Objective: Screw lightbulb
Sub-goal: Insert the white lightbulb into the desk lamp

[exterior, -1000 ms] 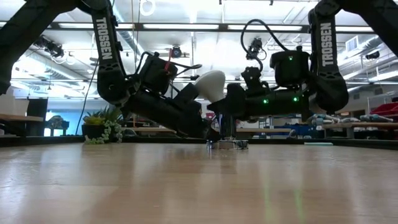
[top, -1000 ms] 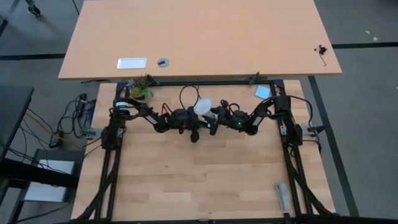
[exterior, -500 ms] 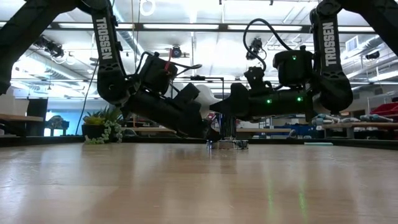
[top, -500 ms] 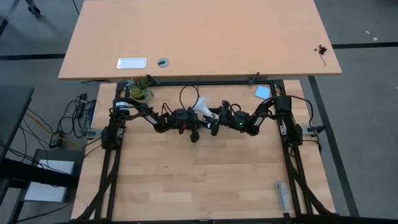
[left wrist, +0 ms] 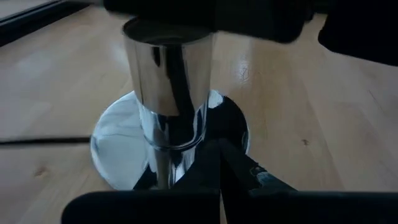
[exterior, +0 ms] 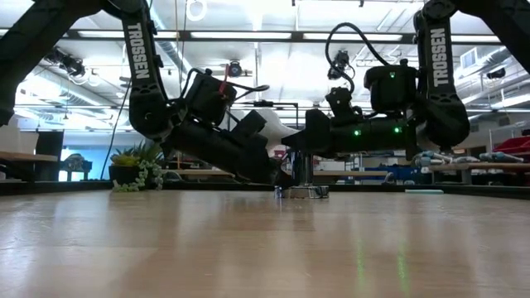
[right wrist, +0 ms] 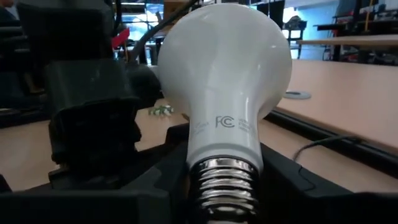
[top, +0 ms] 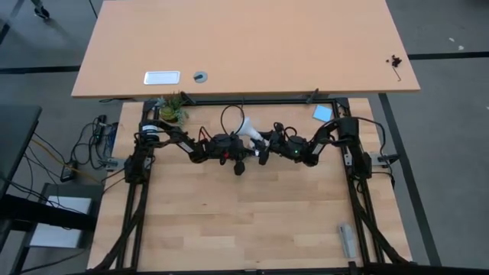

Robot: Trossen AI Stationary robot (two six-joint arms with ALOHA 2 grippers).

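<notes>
The fingers of the robot's right gripper crowd the lightbulb's screw base, which has to go into the socket, so next the left gripper lifts up and takes the lightbulb's globe (right wrist: 225, 59) first.
The white lightbulb (right wrist: 227, 81) lies tilted between my two arms at the table's far middle (top: 247, 127). Its globe points away from my right gripper (right wrist: 224, 183) and its silvery screw base is nearest that gripper. My right gripper comes in level from the table's right (top: 260, 142), shut on the bulb. The chrome socket (left wrist: 168, 87) stands upright on its round disc (left wrist: 118, 155) on the wooden table (exterior: 303, 190). My left gripper (left wrist: 217, 163) is shut and slants down from the left to the disc (exterior: 280, 177). My left gripper has its shut fingertips (left wrist: 214, 149) down on the near part of the socket's disc (left wrist: 233, 127), beside the post, slanting in from the table's left. The disc lies flat on the table. My right gripper pinches the bulb's narrow neck (right wrist: 221, 146), just above the screw threads, one finger on each side. Its fingers come level from the table's right. The bulb is lifted clear of the table, globe away from the gripper and tilted up.
A black cord (top: 230, 114) loops behind the socket. A small potted plant (top: 172, 109) stands at the far left, a blue piece (top: 322, 113) at the far right, a grey object (top: 346, 240) near the front right. The wide near half of the table (top: 244, 221) is bare wood.
The lightbulb has turned in my right gripper: from above its round globe now shows as a cone, and from table height less of it rises above the grippers. My right gripper has shifted slightly with it. My left gripper has stayed on the socket's disc.
</notes>
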